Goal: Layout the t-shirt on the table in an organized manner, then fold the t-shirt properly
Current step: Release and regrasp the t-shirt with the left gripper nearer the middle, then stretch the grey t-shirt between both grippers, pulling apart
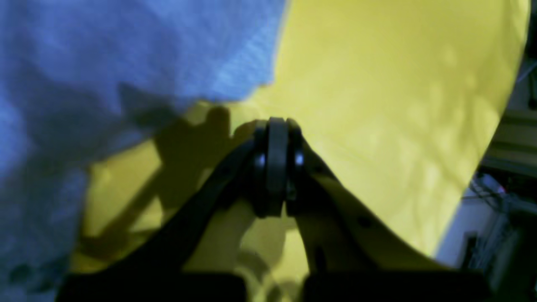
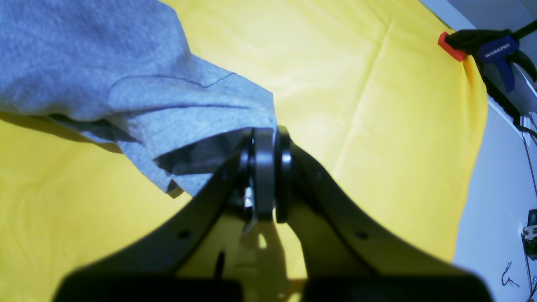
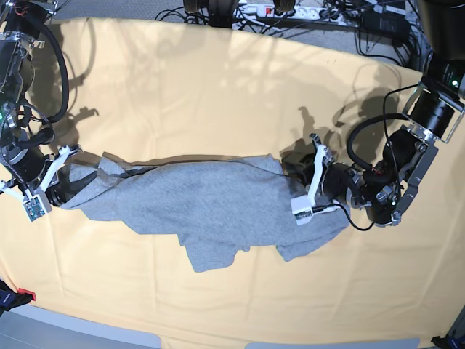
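Note:
The robot's left gripper is shut over yellow table cloth just beyond the t-shirt, so it should open and take the t-shirt's edge (image 1: pixel 239 90) before the robot spreads the t-shirt.
The grey t-shirt (image 3: pixel 203 203) lies bunched and stretched sideways across the middle of the table (image 3: pixel 218 87), plain side up. In the right wrist view, my right gripper (image 2: pixel 266 134) is shut on an edge of the t-shirt (image 2: pixel 126 63), and cloth runs in between its fingers. In the base view it sits at the shirt's left end (image 3: pixel 69 180). My left gripper (image 1: pixel 275 123) is shut over the yellow table cloth (image 1: pixel 377 84) with no cloth showing between its fingers. The t-shirt (image 1: pixel 105 54) ends just beyond its tips. In the base view it sits at the shirt's right end (image 3: pixel 285 173).
A blue and black clamp (image 2: pixel 482 46) with a red pad grips the table's corner. Cables and a power strip (image 3: pixel 290 11) run along the back edge. A red clamp tip (image 3: pixel 18 297) shows at the front left corner.

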Robot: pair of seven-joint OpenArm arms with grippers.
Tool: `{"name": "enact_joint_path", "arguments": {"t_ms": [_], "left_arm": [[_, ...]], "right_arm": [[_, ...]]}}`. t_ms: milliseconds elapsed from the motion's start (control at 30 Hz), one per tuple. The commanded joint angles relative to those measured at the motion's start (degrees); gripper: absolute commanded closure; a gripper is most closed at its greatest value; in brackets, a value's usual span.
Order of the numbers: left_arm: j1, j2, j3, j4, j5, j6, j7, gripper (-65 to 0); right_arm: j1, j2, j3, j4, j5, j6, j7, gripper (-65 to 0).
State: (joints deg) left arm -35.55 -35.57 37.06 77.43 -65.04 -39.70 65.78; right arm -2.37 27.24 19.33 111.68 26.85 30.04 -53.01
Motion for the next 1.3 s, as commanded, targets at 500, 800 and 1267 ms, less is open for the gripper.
{"name": "enact_joint_path", "arguments": {"t_ms": [500,800,1267], "left_arm": [[0.2,6.2,-0.7,-4.8,6.6,-0.3,-6.3,-30.6],[-1.3,7.9,-0.7,-4.8,11.2,-0.3,-7.5,0.0],[-13.4,7.6,-0.7,-4.7,-10.4,-0.3,10.0,0.0]], "right_arm": [[0.9,1.0,0.4,0.7,0.4,-0.2,1.3,0.0],[0.9,1.0,0.4,0.7,0.4,-0.2,1.3,0.0],[0.9,1.0,0.4,0.7,0.2,0.3,1.3,0.0]]}}
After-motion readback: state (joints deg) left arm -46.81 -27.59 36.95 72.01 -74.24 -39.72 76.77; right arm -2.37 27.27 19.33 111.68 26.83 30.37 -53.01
